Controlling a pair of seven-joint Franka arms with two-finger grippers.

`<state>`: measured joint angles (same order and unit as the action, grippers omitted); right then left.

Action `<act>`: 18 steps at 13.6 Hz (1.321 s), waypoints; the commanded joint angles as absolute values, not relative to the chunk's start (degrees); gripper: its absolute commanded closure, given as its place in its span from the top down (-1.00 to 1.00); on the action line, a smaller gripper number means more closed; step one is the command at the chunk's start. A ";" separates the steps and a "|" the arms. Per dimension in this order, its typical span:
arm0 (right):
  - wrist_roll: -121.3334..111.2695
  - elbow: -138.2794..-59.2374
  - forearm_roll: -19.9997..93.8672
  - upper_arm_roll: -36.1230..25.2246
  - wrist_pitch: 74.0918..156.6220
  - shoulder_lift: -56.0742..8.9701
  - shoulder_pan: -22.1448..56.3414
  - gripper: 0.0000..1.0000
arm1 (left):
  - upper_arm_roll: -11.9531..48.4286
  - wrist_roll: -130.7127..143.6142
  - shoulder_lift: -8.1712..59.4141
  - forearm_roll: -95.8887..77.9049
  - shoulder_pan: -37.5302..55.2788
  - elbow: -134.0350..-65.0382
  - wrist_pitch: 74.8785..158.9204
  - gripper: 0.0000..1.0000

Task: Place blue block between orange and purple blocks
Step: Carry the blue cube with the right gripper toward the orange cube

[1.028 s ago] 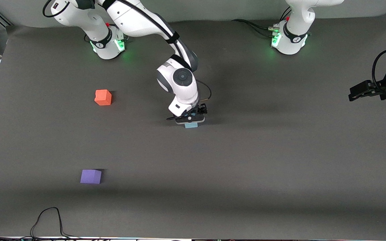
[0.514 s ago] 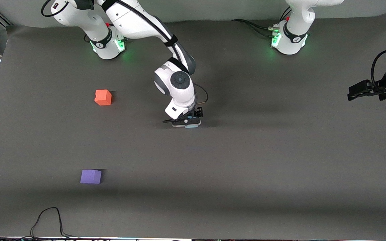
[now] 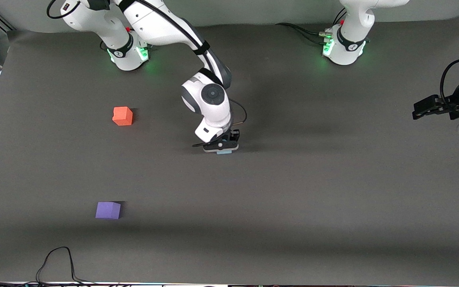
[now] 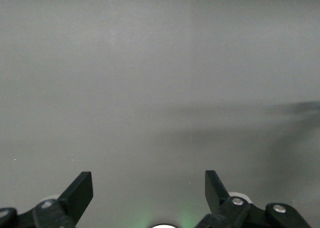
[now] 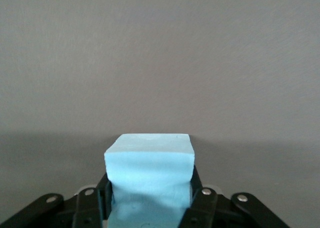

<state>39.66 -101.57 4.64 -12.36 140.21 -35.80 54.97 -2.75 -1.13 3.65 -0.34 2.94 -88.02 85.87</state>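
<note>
Next, my right gripper releases the blue block on the mat halfway (image 3: 117,159) between the orange block and the purple block. The blue block is now over the table's middle.
The blue block (image 3: 224,152) is held between the fingers of my right gripper (image 3: 221,146) over the middle of the table, and only its lower edge shows under the hand. In the right wrist view the block (image 5: 149,173) fills the space between the fingers of the right gripper (image 5: 149,190) and is pinched in at the sides. The orange block (image 3: 122,116) sits toward the right arm's end. The purple block (image 3: 108,210) sits nearer the front camera than the orange one. My left gripper (image 3: 417,111) waits open and empty at the left arm's end; the left gripper (image 4: 149,188) sees only bare mat.
A dark grey mat (image 3: 313,191) covers the table. A black cable (image 3: 56,261) loops at the front edge near the purple block. The two arm bases (image 3: 128,54) (image 3: 343,48) stand along the back edge.
My right gripper has shifted slightly toward the right arm's end with the blue block in it, and less of the block shows under the hand. The left arm has barely moved.
</note>
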 commanded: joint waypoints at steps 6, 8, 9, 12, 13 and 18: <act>28.57 -112.23 3.96 -28.72 119.82 -6.18 55.11 -0.16 | -3.16 -1.93 2.55 0.35 3.78 -88.15 85.96 1.00; 23.24 -114.68 3.87 -34.95 117.69 -1.61 55.20 -0.16 | -3.16 -1.93 2.55 0.35 3.69 -88.24 86.04 1.00; 18.59 -117.13 3.95 -39.42 117.86 0.42 55.20 -0.16 | -3.25 -1.93 2.64 0.35 3.69 -88.24 86.13 1.00; 7.06 -123.55 4.39 -49.64 122.50 2.02 55.02 -0.16 | -3.25 -1.76 2.64 0.44 3.69 -88.42 86.13 1.00; 3.29 -125.92 4.39 -52.18 126.35 1.06 54.93 -0.16 | -3.25 -1.67 2.55 0.53 3.69 -88.50 86.05 1.00; -3.06 -131.13 6.31 -53.70 141.66 -12.81 54.93 -0.16 | -3.16 -1.84 2.55 0.44 3.69 -88.42 86.04 1.00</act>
<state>-0.29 -131.88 4.49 -53.82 137.80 -5.71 54.25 -2.78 -1.29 3.61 -0.18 3.05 -87.91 85.99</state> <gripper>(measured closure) 0.427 0.000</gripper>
